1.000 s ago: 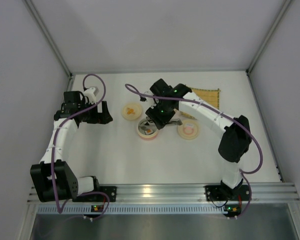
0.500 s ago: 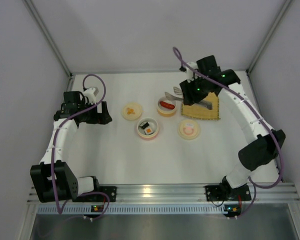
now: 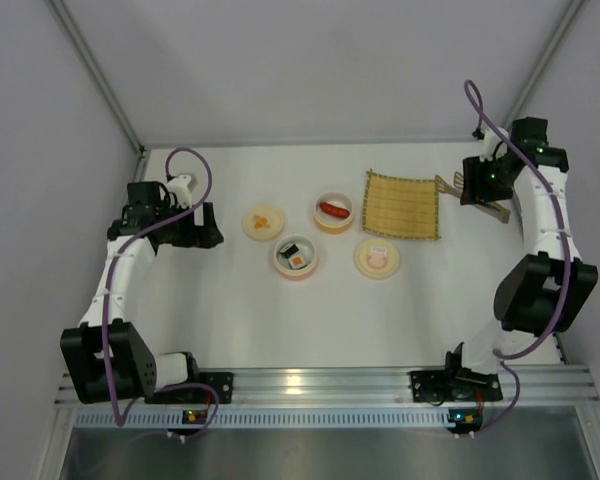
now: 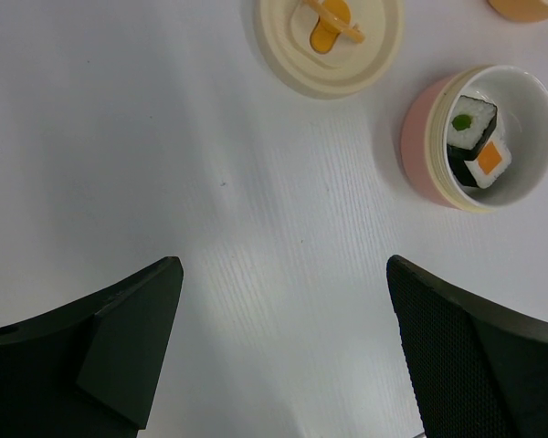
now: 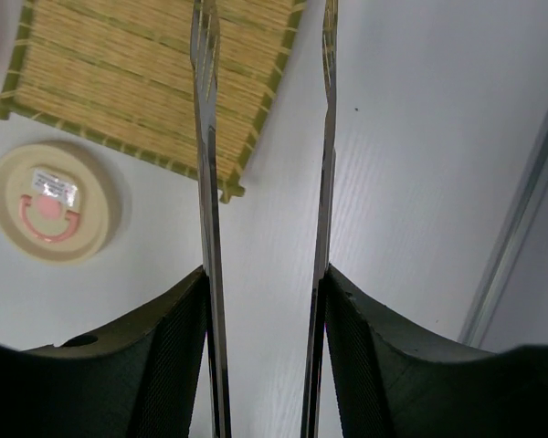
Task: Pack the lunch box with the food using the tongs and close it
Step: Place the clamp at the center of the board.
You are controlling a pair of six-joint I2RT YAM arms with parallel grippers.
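Note:
Next, my left gripper goes to the orange-print lid's raised handle [image 3: 266, 219] [image 4: 336, 20] and closes there, because the lid belongs on the orange-rimmed bowl.
My right gripper [image 3: 478, 192] is shut on the slim grey metal tongs [image 3: 450, 185], held to the right of the bamboo mat [image 3: 402, 204]. In the right wrist view the two tong arms [image 5: 206, 164] run up between my fingers [image 5: 178, 347], their tips apart and empty. The pink-rimmed bowl [image 3: 295, 258] holds two sushi rolls [image 4: 476, 141]. A red sausage [image 3: 333, 210] lies in the orange-rimmed bowl [image 3: 334, 222]. Two flat lids lie on the table: the orange-print lid [image 3: 263, 221] and the pink-print lid [image 3: 377, 258]. My left gripper [image 4: 283, 274] hangs open left of the bowls.
The bamboo mat [image 5: 146, 73] is bare, its near corner just left of the tong tips. The enclosure's right wall and its metal rail [image 5: 521, 210] stand close beside the right gripper. White walls enclose the table on three sides.
The right arm has swung from over the pink-rimmed bowl, across the mat, to the table's right side with the tongs. The left arm has not moved.

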